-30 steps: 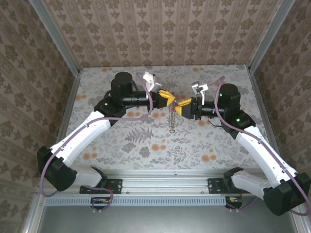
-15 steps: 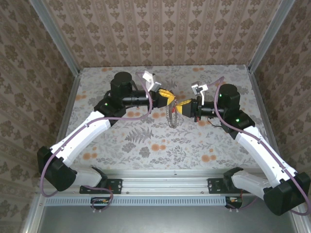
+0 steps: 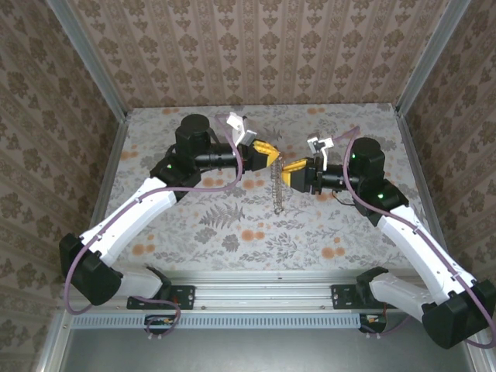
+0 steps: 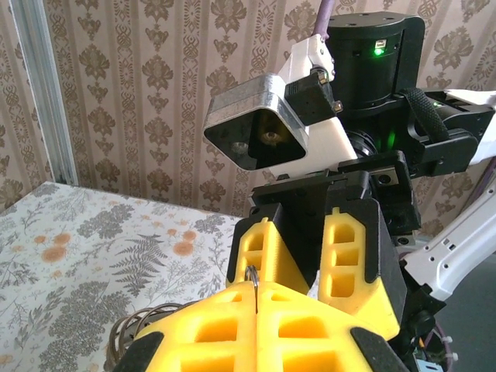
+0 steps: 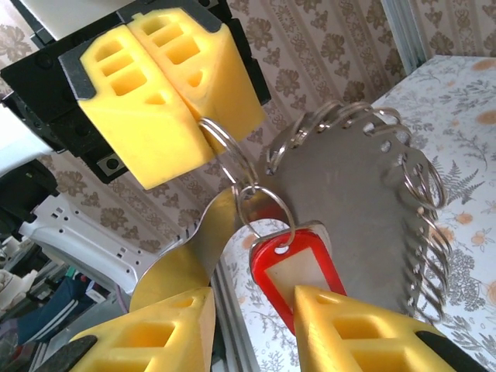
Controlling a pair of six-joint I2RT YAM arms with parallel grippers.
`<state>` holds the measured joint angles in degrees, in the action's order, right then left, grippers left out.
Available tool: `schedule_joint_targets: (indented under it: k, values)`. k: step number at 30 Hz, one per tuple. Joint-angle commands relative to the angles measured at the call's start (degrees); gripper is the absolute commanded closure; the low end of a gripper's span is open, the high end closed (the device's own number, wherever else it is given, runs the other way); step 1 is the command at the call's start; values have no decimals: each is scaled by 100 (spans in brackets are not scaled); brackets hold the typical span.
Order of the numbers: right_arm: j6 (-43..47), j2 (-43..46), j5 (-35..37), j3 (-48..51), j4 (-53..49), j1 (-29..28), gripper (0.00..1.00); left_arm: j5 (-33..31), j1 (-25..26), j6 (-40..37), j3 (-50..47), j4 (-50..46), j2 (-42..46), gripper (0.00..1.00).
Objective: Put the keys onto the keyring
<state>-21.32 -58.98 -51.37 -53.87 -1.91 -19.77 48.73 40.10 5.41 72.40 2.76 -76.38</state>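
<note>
The keyring's hoop is above my open right gripper at the red tag, so that gripper should rise and close on the hoop [image 5: 234, 152] before my left gripper opens.
In the right wrist view my left gripper [image 5: 198, 125] is shut on the keyring [image 5: 225, 151], a thin metal hoop sticking out below its yellow fingers. From that hoop hang a small split ring [image 5: 263, 205] and the keys' red tag [image 5: 288, 267] with a pale label. My right gripper [image 5: 254, 296] stands open just under the tag, which sits beside its right finger [image 5: 364, 333], unclamped. In the left wrist view the keyring [image 4: 254, 277] pokes out of the shut left gripper [image 4: 256, 294]. From above, the left gripper [image 3: 269, 155] and right gripper [image 3: 291, 171] almost meet in mid-air.
A flat metal plate [image 5: 349, 194] edged with several wire rings [image 5: 422, 209] hangs from the same bunch, seen from above as a dangling strip [image 3: 276, 190] over the floral table [image 3: 232, 225]. Wallpapered walls and metal corner posts [image 3: 85, 54] enclose the table.
The right gripper has drawn slightly right, away from the left one. The hanging plate still hangs straight down. The left arm has stayed put.
</note>
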Motion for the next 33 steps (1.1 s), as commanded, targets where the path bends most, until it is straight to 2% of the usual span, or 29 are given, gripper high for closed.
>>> schedule_joint_targets:
  k: [1,8,16,18,22,24,33]
  values:
    - [-55,62,177,33,45,-37,66,49,8,112,20,298,167,100]
    - [-164,-24,330,-9,253,-45,62,62,16,145,-5,351,167,100]
    - [-92,-122,611,-104,148,-140,62,84,20,214,3,437,135,100]
    - [-73,-106,693,-98,122,-163,68,84,17,224,4,449,132,100]
    - [-15,-37,728,-96,31,-159,92,9,20,258,-32,505,132,100]
    - [30,-13,683,-101,-56,-163,100,-28,17,293,-68,585,132,100]
    - [225,-111,582,-70,-275,-490,100,-118,42,360,-156,756,128,100]
